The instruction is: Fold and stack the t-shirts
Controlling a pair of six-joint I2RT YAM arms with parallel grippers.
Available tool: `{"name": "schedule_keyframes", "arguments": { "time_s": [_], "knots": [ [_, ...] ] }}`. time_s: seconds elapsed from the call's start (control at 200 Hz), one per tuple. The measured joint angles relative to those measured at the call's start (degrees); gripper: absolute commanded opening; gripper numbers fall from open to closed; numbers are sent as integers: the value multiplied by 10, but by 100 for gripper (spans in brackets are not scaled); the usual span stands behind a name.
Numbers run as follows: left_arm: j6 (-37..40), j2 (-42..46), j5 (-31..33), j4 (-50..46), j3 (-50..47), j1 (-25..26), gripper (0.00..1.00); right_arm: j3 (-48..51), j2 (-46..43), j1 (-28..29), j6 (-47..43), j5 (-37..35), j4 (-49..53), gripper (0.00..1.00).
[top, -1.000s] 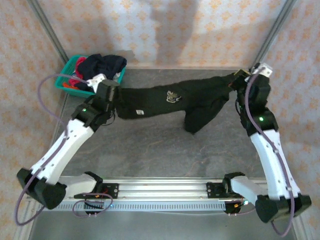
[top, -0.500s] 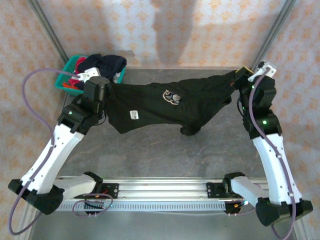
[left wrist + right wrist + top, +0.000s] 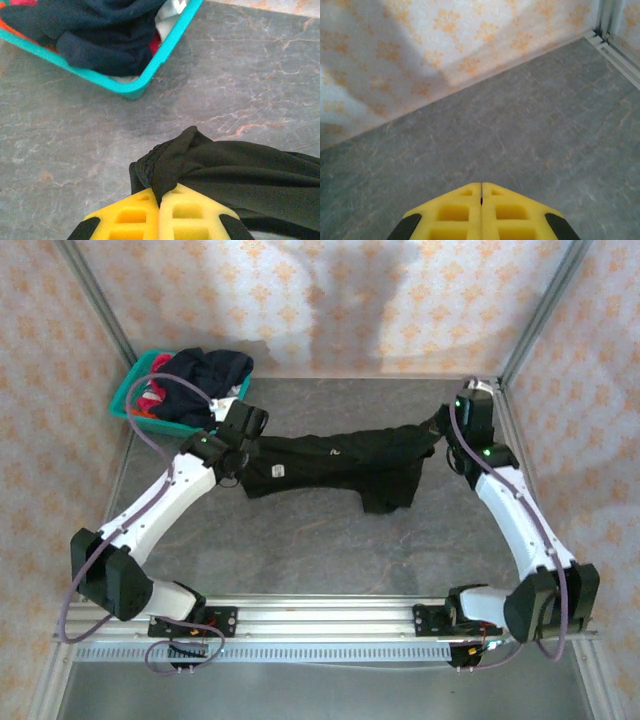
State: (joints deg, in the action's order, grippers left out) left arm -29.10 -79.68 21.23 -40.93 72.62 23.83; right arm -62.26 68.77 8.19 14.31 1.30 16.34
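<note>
My left gripper has the black t-shirt's hem bunched in it, and it should lay the t-shirt flat, open and take the t-shirt's end [image 3: 254,468] by its edge before lifting it.
A black t-shirt [image 3: 340,462] is stretched in a narrow band across the far half of the table, its white tag [image 3: 277,472] facing up. My left gripper [image 3: 252,438] holds its left end; in the left wrist view the yellow fingers [image 3: 190,212] are shut on a bunched black hem [image 3: 165,160]. The shirt's right end runs up to my right gripper [image 3: 447,428], whose jaws [image 3: 481,192] are pressed together with no cloth showing past the tips. A dark navy t-shirt [image 3: 212,366] and a red-pink one [image 3: 152,398] lie in the basket.
The teal basket [image 3: 128,400] sits at the far left corner, its rim [image 3: 165,50] just beyond my left gripper. Patterned walls close the back and sides. Bare grey tabletop [image 3: 330,550] lies between the shirt and the rail at the near edge.
Both grippers have moved inward and down with the shirt. The cloth has gone from a wide raised spread to a lower, narrower band, and the chest emblem has folded mostly out of sight.
</note>
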Motion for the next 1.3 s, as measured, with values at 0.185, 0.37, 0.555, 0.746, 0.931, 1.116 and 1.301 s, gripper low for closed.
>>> {"name": "schedule_keyframes", "arguments": {
  "time_s": [0.185, 0.37, 0.555, 0.746, 0.931, 1.116, 1.301],
  "knots": [
    [-17, 88, 0, -22, -16, 0, 0, 36, -173, 0, -7, 0, 3, 0],
    [-19, 181, 1, -43, -21, 0, 0, 32, -270, 0, -9, 2, 8, 0],
    [-18, 136, 0, -42, -21, 0, 0, 33, -200, 0, -12, 4, 4, 0],
    [12, -15, 3, -11, 2, 0, 0, 31, -31, 0, -31, 0, -44, 0],
    [42, -200, 31, 26, 107, 0, 0, 0, 145, 0, -39, 5, -97, 0],
    [61, -303, 63, 38, 214, -2, 1, -70, 253, 0, -41, 10, -146, 0],
    [78, -393, 67, 37, 371, -20, 99, -165, 334, 0, -39, 20, -201, 90]
  ]
}}
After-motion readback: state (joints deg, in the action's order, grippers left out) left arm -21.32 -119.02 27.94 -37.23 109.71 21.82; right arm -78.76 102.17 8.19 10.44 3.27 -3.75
